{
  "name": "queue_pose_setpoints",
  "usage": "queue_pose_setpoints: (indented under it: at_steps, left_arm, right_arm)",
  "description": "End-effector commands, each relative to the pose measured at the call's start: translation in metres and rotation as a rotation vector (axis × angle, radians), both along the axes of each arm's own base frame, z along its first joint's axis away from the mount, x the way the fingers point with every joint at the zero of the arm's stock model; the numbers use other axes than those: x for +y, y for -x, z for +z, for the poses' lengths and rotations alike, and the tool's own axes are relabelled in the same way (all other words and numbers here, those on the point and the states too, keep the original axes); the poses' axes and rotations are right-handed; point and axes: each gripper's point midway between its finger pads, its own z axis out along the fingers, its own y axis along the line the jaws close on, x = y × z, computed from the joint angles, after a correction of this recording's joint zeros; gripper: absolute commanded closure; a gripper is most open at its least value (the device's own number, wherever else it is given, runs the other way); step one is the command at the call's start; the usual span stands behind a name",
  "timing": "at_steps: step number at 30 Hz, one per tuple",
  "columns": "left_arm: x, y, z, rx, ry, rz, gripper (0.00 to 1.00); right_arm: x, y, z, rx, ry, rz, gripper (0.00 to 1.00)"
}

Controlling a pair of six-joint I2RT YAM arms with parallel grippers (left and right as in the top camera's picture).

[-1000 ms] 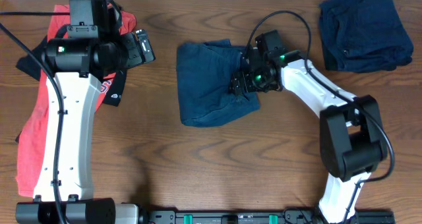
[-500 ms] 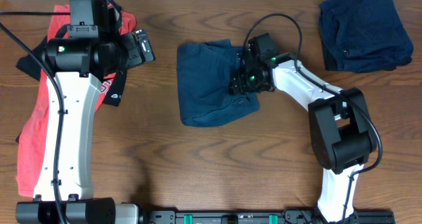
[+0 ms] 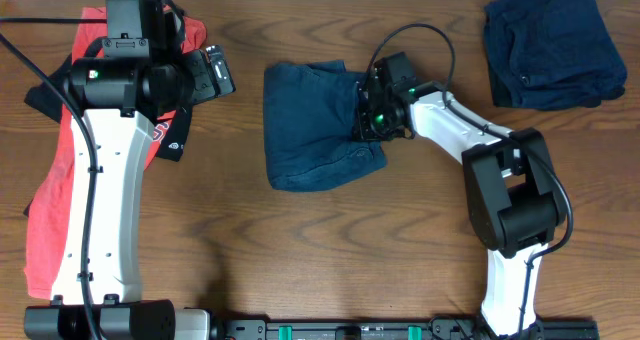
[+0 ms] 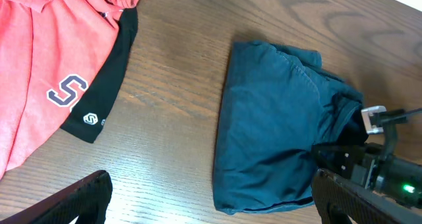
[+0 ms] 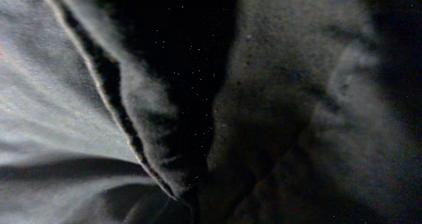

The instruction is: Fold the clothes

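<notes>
The folded blue garment will stay on top of the dark blue pile of clothes (image 3: 549,49) when my right gripper lets go of it there.
A folded blue garment (image 3: 312,128) lies at the middle of the table, and it also shows in the left wrist view (image 4: 277,132). My right gripper (image 3: 368,120) is pressed into its right edge, shut on the bunched cloth there. The right wrist view holds only dark folds of that garment (image 5: 99,118) close up, and the fingers are hidden. My left gripper (image 3: 215,75) hovers open over the back left, apart from the garment. Its fingertips (image 4: 89,194) stand wide, with nothing between them.
A red garment (image 3: 48,205) with black trim and a letter logo (image 4: 66,92) lies under the left arm at the table's left side. A folded pile of dark blue clothes (image 3: 550,45) sits at the back right corner. Bare wood shows along the front.
My right gripper moved a little left into the blue garment's right edge and went from open to shut on it. The garment shifted slightly left. The left arm stayed still.
</notes>
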Motion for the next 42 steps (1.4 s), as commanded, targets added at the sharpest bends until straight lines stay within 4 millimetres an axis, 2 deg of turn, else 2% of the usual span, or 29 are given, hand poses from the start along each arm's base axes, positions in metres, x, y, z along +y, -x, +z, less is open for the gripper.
queue_pose_setpoints:
  at_steps: [1,8,12,18,25,28,31,33,37,42]
  left_arm:
    - [0.004,-0.001,-0.008,0.021,-0.021,-0.007,0.02]
    - [0.004,-0.002,-0.008,0.021,-0.021,-0.007,0.02]
    - [0.004,-0.002,-0.008,0.021,-0.021,-0.007,0.02]
    - [0.004,-0.003,-0.008,0.019,-0.021,-0.006,0.02]
    - [0.004,-0.003,-0.008,0.019,-0.021,-0.006,0.02]
    - [0.004,-0.003,-0.008,0.019,-0.021,-0.007,0.02]
    - [0.004,-0.003,-0.008,0.016,-0.024,-0.008,0.02]
    - [0.006,-0.004,-0.008,0.014,-0.032,-0.004,0.02]
    - [0.01,-0.004,-0.008,0.013,-0.052,0.008,0.02]
    - [0.014,-0.004,-0.008,0.011,-0.079,0.015,0.02]
  right_arm:
    - [-0.007,-0.012,0.023,-0.004,-0.102,-0.014,0.99]
    - [-0.039,-0.043,0.131,-0.18,-0.162,-0.101,0.99]
    - [-0.054,-0.049,0.179,-0.257,-0.207,-0.175,0.99]
    - [-0.072,-0.051,0.233,-0.378,-0.244,-0.236,0.99]
    - [-0.119,-0.066,0.295,-0.555,-0.273,-0.404,0.99]
    - [-0.153,-0.079,0.316,-0.636,-0.274,-0.522,0.99]
    - [-0.203,-0.097,0.332,-0.737,-0.229,-0.712,0.99]
    - [-0.226,-0.102,0.34,-0.791,-0.196,-0.786,0.99]
    - [-0.264,-0.106,0.355,-0.885,-0.141,-0.896,0.99]
    - [-0.3,-0.119,0.367,-0.989,-0.132,-0.963,0.99]
